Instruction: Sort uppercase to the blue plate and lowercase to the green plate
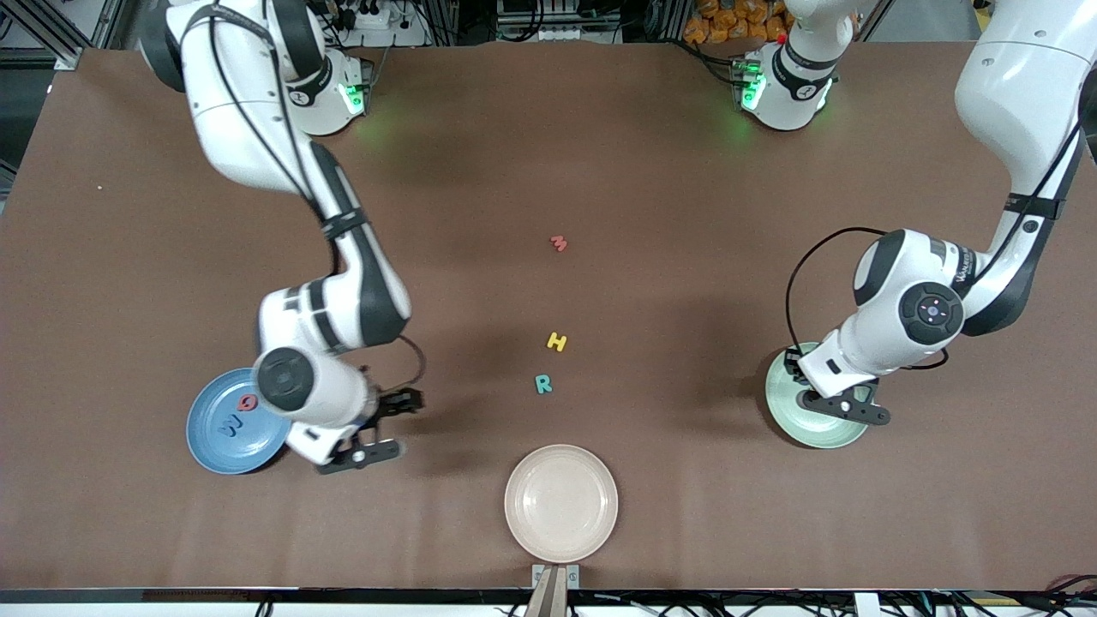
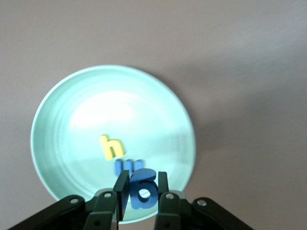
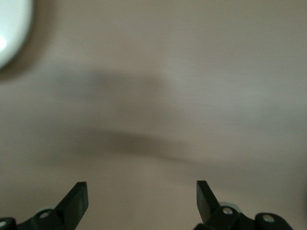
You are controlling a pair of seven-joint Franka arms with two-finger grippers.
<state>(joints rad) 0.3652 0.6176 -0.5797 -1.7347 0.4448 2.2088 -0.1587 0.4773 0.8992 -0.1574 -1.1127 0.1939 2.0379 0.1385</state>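
Next, I move my right gripper over to the teal R near the yellow H and close it on the teal R's straight and rounded sides (image 1: 542, 384).
My left gripper (image 2: 143, 186) hangs low over the green plate (image 2: 134, 98), shut on a blue lowercase letter (image 2: 144, 191) shaped like a g or e. In that plate lie a yellow lowercase letter (image 2: 110, 146) and a blue m (image 2: 125, 166). In the front view the left hand (image 1: 812, 399) covers part of the green plate (image 1: 782, 416). The blue plate (image 1: 210, 450) holds a red Q (image 1: 248, 402) and a blue M (image 1: 230, 424). My right gripper (image 1: 399, 401) is open and empty above bare table beside the blue plate. A red m (image 1: 559, 243), yellow H (image 1: 557, 342) and teal R (image 1: 543, 384) lie mid-table.
A cream plate (image 1: 517, 506) with nothing in it sits near the front edge of the table, nearer the camera than the teal R. A pale plate edge (image 3: 9, 28) shows in a corner of the right wrist view, with the right gripper (image 3: 141, 196) over brown tabletop.
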